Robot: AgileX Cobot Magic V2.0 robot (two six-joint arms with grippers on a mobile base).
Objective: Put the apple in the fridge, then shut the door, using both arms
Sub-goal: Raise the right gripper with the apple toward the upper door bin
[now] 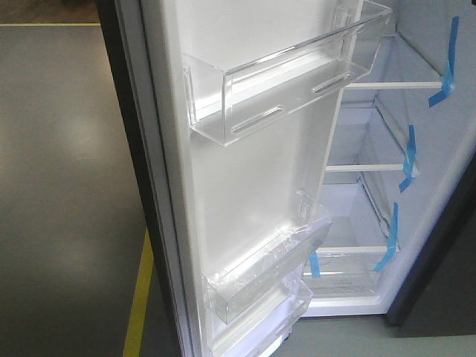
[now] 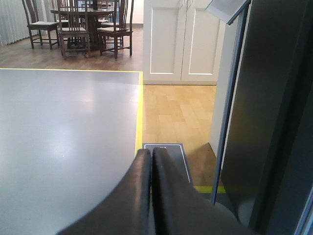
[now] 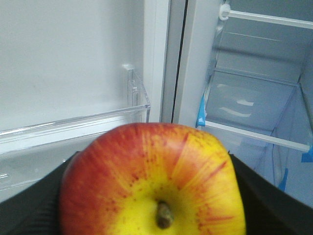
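Next, my right gripper releases the apple in the door's top clear bin [image 1: 325,52] [image 3: 93,120], near the bin's end beside the fridge shelves.
My right gripper is shut on the apple [image 3: 151,181], red with a yellow patch round its short stem; its black fingers [image 3: 266,198] press both sides. The apple is held in front of the open fridge [image 3: 254,88], whose white shelves and blue tape strips show at the right. The open door [image 1: 245,186] is white inside with clear plastic bins [image 1: 286,78]; it also shows in the right wrist view [image 3: 73,83]. My left gripper [image 2: 150,154] is shut and empty, outside the door, whose dark grey outer face [image 2: 269,112] stands to its right. Neither arm shows in the front view.
A grey floor with a yellow line [image 2: 139,112] lies below the left gripper. A dark mat [image 2: 168,156] lies on the wood floor. White cabinets [image 2: 183,41] and a dining table with chairs [image 2: 80,24] stand far back.
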